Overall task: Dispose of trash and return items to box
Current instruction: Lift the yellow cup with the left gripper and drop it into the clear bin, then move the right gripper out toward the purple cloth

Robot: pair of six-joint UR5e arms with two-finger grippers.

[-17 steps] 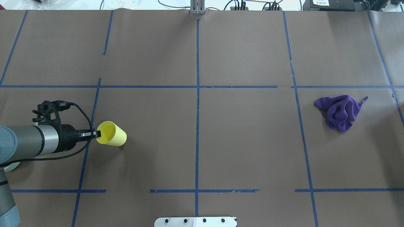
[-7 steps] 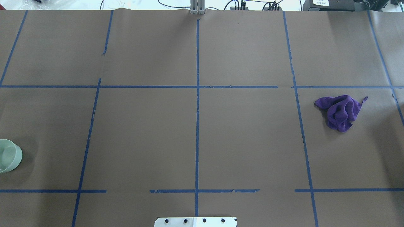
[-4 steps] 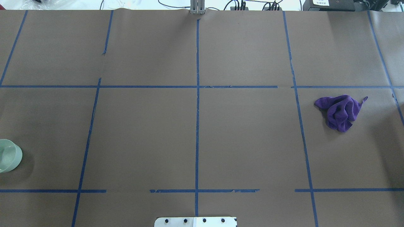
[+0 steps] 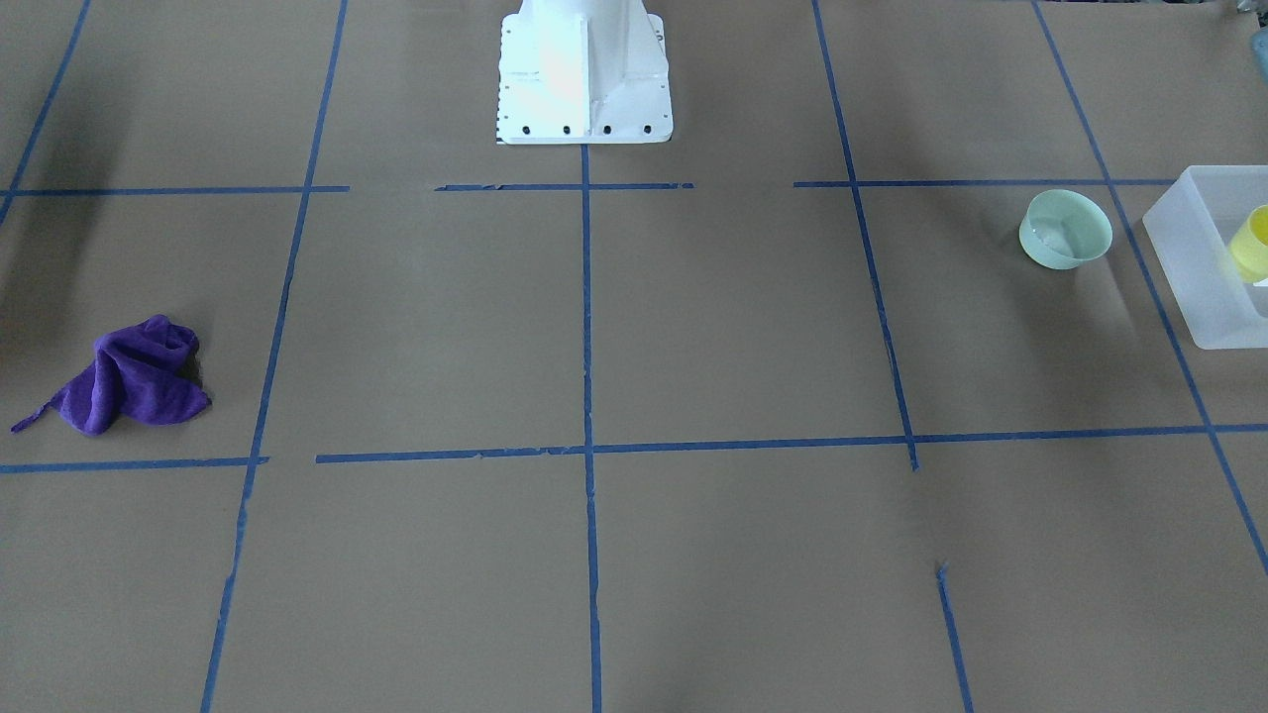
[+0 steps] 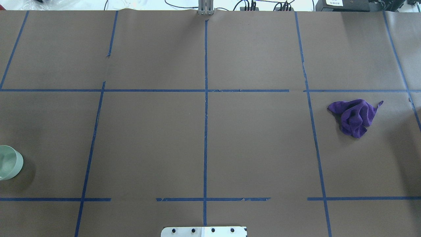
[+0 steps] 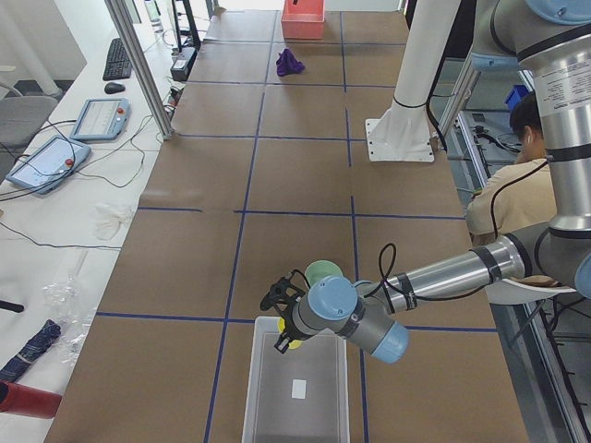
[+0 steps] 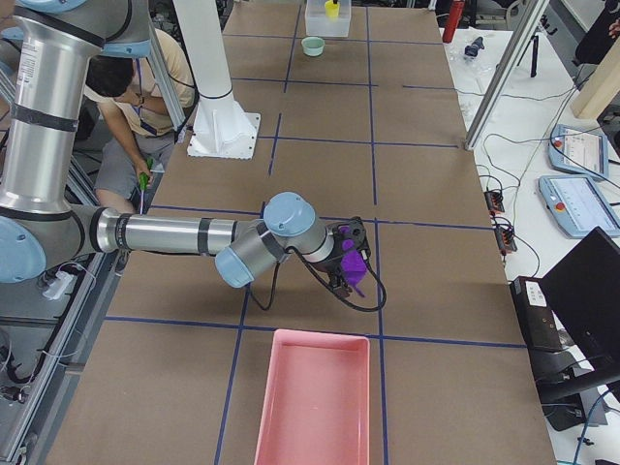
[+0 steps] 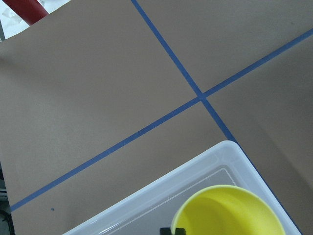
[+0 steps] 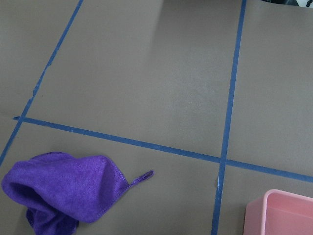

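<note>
I need to next move my right gripper to the purple cloth's bunched edge [image 4: 124, 343] [image 9: 73, 214] on the side toward the robot's white base and close it there.
The yellow cup [image 8: 230, 211] hangs over the near end of the frosted-white box [image 8: 146, 203]. My left gripper [image 6: 284, 334] is shut on the cup's rim; two black fingertips [image 8: 171, 230] show at it. The cup also shows over the box [image 4: 1194, 267] in the front view [image 4: 1250, 243]. The mint-green bowl [image 4: 1065, 230] stands upright on the table beside the box and shows at the overhead view's left edge [image 5: 7, 162]. My right gripper [image 7: 341, 276] hovers by the purple cloth [image 7: 354, 262], wide open.
The purple cloth [image 5: 355, 117] lies crumpled on the right of the table. A pink tray [image 7: 312, 397] stands at the table's right end, close to the cloth [image 9: 58, 188]. The robot's white base [image 4: 584, 69] stands at the table's near edge.
My left arm has carried the yellow cup out of the overhead view to the left, uncovering the bowl. Over the last second nothing has moved in that view.
</note>
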